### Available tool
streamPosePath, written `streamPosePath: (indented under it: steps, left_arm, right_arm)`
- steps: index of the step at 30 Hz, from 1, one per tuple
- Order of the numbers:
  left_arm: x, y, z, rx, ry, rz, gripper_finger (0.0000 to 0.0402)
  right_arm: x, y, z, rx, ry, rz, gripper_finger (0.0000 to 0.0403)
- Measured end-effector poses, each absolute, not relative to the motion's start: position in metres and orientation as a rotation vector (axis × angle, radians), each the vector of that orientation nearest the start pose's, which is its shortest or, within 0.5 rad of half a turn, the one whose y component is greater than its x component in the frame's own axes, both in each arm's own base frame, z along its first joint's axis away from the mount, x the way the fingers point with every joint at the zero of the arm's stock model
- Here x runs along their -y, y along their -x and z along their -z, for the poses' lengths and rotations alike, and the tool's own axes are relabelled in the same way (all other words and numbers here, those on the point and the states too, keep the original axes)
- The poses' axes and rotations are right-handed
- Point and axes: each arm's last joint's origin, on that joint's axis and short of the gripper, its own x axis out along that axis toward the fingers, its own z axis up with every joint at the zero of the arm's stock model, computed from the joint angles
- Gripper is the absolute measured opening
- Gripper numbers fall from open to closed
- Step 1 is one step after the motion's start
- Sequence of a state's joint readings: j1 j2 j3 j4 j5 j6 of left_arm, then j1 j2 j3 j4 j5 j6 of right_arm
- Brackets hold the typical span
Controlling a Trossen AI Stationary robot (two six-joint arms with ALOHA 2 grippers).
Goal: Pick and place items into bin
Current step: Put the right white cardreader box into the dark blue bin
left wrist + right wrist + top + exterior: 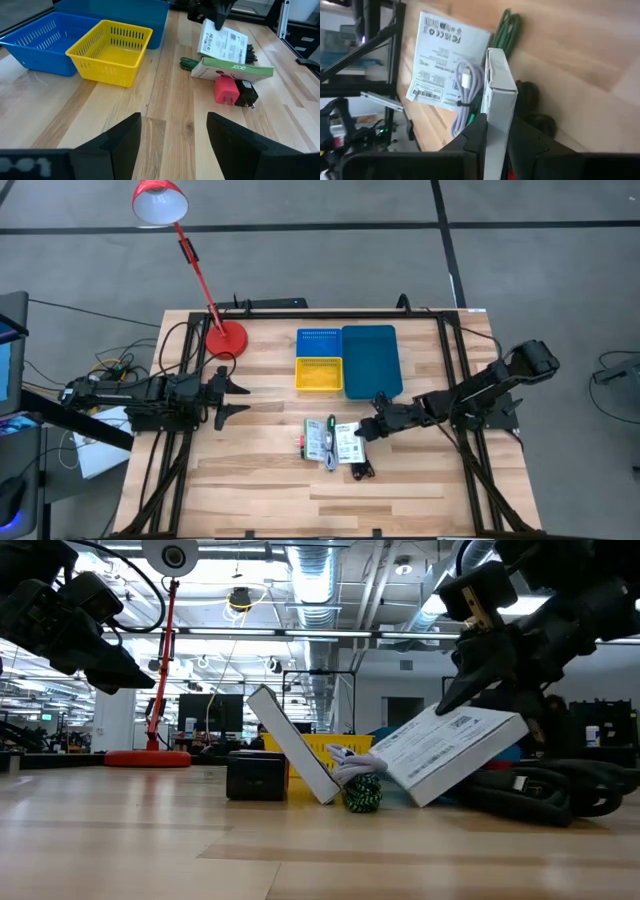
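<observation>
I need to release the white packet with my right gripper inside the blue bin (pixel 368 362), toward the bin's side by the yellow basket. The packet is now tilted over the heap of items.
My right gripper (pixel 372 427) is shut on a white flat packet with black print (pixel 450 750), which is tilted over the heap of items at the table's middle. Beside it lie a second white box with a green side (pixel 235 67), a green cable (pixel 187 62), a lilac cable (pixel 465 82), a red-pink block (pixel 226 91) and a black adapter (pixel 245 94). Black cables (pixel 540 790) lie on the table behind the packet. The blue bin (pixel 370 360) stands farther back. My left gripper (pixel 228 395) waits open at the table's left. My right gripper pinches the white packet's raised end (pixel 495 112) between its two fingers (pixel 475 135), one on each flat face. It comes slanting down from the table's right. The packet hangs tilted, its low end (pixel 425 798) down by the green cable; whether that end touches the table I cannot tell.
A blue basket (pixel 318 340) and a yellow basket (pixel 318 373) stand left of the bin. A red desk lamp's base (pixel 225 338) sits at the far left. Black frame rails (pixel 450 380) run along the table's sides.
</observation>
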State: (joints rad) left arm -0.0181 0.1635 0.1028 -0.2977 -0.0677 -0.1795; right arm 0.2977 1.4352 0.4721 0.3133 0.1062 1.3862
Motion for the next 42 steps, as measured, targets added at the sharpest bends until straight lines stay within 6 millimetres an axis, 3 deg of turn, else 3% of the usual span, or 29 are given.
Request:
streamPosePath:
  steps: [10,20,36,42]
  left_arm:
    - [0.0,-0.098,-0.158,-0.352,0.163,-0.081,0.0215]
    - [0.0,-0.098,-0.158,-0.353,0.163,-0.081,0.0215]
    - [0.0,-0.098,-0.158,-0.353,0.162,-0.081,0.0215]
    - [0.0,-0.098,-0.158,-0.353,0.163,-0.081,0.0215]
  right_arm:
    - [-0.059,-0.228,-0.168,-0.544,-1.127,0.296,0.0054]
    - [-0.033,-0.223,-0.196,-0.382,-0.964,0.273,0.0054]
    - [0.029,-0.223,-0.222,-0.182,-0.629,0.255,0.0054]
    - [0.056,-0.219,-0.225,-0.268,-0.585,0.328,0.0054]
